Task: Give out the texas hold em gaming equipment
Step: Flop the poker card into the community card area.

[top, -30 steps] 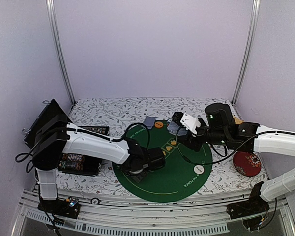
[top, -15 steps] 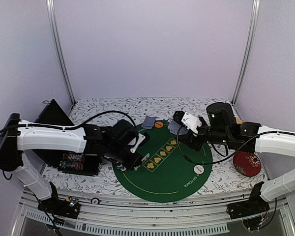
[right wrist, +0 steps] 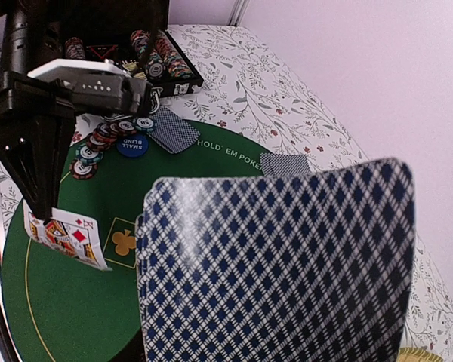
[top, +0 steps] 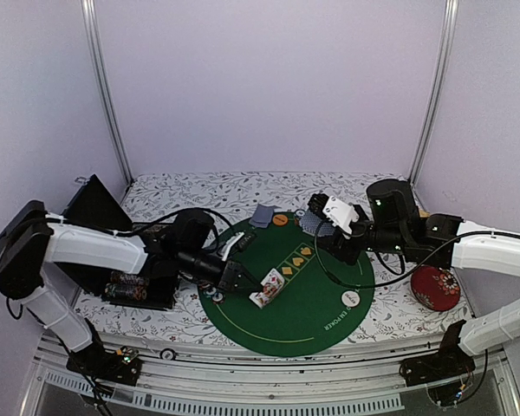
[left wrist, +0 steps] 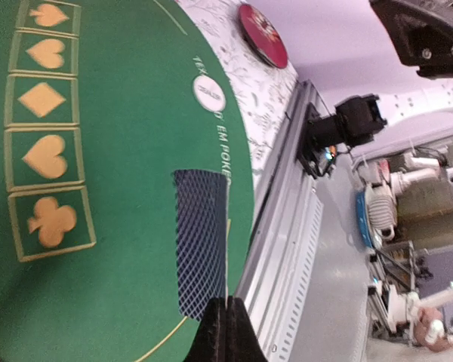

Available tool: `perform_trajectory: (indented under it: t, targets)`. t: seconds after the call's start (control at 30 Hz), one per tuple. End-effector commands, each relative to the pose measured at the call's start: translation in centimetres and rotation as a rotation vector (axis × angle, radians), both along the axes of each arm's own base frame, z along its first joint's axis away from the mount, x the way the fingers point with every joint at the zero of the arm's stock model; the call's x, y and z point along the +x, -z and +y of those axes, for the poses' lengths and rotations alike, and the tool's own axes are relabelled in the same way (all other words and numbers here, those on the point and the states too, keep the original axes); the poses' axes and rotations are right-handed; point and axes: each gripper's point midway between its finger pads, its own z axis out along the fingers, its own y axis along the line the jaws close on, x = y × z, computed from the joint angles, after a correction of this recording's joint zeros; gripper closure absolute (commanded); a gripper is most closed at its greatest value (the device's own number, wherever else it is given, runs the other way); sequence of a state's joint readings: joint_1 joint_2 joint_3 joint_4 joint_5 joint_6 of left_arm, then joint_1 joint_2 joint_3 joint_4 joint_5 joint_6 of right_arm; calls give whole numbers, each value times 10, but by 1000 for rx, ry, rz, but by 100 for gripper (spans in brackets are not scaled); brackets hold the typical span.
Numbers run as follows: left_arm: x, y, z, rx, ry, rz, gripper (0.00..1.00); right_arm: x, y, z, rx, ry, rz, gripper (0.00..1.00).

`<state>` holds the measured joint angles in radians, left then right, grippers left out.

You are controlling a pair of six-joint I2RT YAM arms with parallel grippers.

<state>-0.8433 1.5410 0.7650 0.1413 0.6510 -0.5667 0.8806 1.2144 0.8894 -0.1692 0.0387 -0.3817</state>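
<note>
Next, I lay the playing card face up, as my left gripper pinches it by one edge, crooked to the club square, and then grip both the card's ends (right wrist: 98, 245).
My left gripper (top: 241, 279) is shut on one playing card (top: 267, 289) and holds it low over the near left part of the green mat (top: 316, 316). In the left wrist view the fingertips (left wrist: 226, 320) pinch that card (left wrist: 202, 241) by its edge. The right wrist view shows its red face (right wrist: 68, 234). My right gripper (top: 322, 227) is shut on a deck of blue-backed cards (right wrist: 279, 271) above the mat's far side; the deck hides its fingers. Two cards (right wrist: 174, 134) (right wrist: 285, 164) lie face down at the mat's far edge. Poker chips (right wrist: 98, 147) and a blue disc (right wrist: 133, 143) sit at the mat's left edge.
An orange disc (top: 280, 220) lies on the mat's far edge and a white disc (top: 350, 298) on its right. A red dish (top: 435, 286) stands right of the mat. An open black chip case (top: 139, 286) stands left of it. The table's front rail (left wrist: 287, 249) is close.
The left arm has swung its elbow out to the left, and its gripper now holds a card face out over the mat's near left. The right arm has hardly moved.
</note>
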Motion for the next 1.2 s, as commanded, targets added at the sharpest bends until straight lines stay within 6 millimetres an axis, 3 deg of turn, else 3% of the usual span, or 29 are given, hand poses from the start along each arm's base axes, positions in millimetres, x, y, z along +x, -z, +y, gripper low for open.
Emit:
perform_trajectory:
  t: [0.0,0.17,0.27,0.37,0.57,0.73,0.9,1.03,1.17]
  targets:
    - [-9,-16,-19,-103,181,15,100,1,-22,-2,34,1,-27,55]
    - [15,-1,-20,-173,-16,126,100,0,-22,-3,40,7,-25,55]
    - [14,9,-33,-162,70,166,100,0,-21,-1,35,1,-17,55]
    - [15,41,-31,-51,86,207,100,1,-22,-1,29,3,-17,55]
    - [51,81,7,78,-252,243,100,0,-23,-3,34,6,-16,55]
    - [71,81,37,103,-501,183,100,0,-24,-3,38,10,-16,55]
    - [70,98,56,146,-614,217,100,1,-27,-3,37,9,-25,55]
    - [68,102,65,159,-678,225,100,1,-25,-2,35,9,-19,55]
    - [64,104,63,186,-660,226,100,1,-26,-2,33,9,-17,55]
